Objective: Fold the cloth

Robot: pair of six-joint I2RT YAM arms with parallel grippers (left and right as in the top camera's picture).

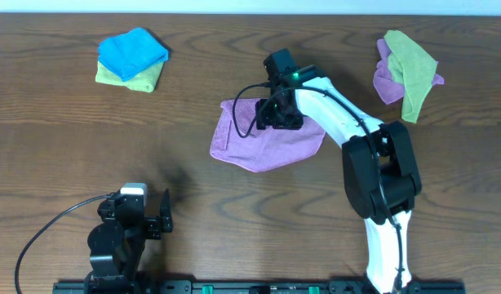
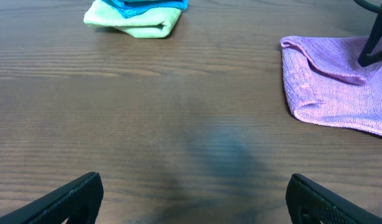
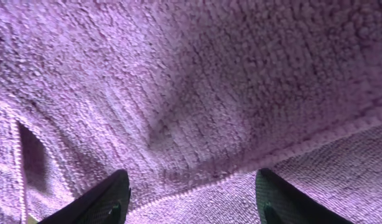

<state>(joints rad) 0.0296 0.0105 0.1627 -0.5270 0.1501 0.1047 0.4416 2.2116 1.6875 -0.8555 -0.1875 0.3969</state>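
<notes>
I need to next move my left gripper to the purple cloth's front corner [image 2: 295, 116], the one nearest that gripper, and close it there.
A purple cloth [image 1: 259, 140] lies partly folded at the table's middle; it also shows in the left wrist view [image 2: 340, 81] and fills the right wrist view [image 3: 191, 93]. My right gripper [image 1: 279, 114] is open right over the cloth's upper part, its fingers [image 3: 194, 199] straddling a hemmed edge of the top layer. My left gripper [image 1: 148, 214] is open and empty near the table's front left edge, its fingers [image 2: 194, 199] over bare wood well apart from the cloth.
A folded blue cloth on a green one [image 1: 132, 59] sits at the back left, also in the left wrist view [image 2: 138, 15]. A crumpled green and purple cloth pile [image 1: 405, 69] lies at the back right.
</notes>
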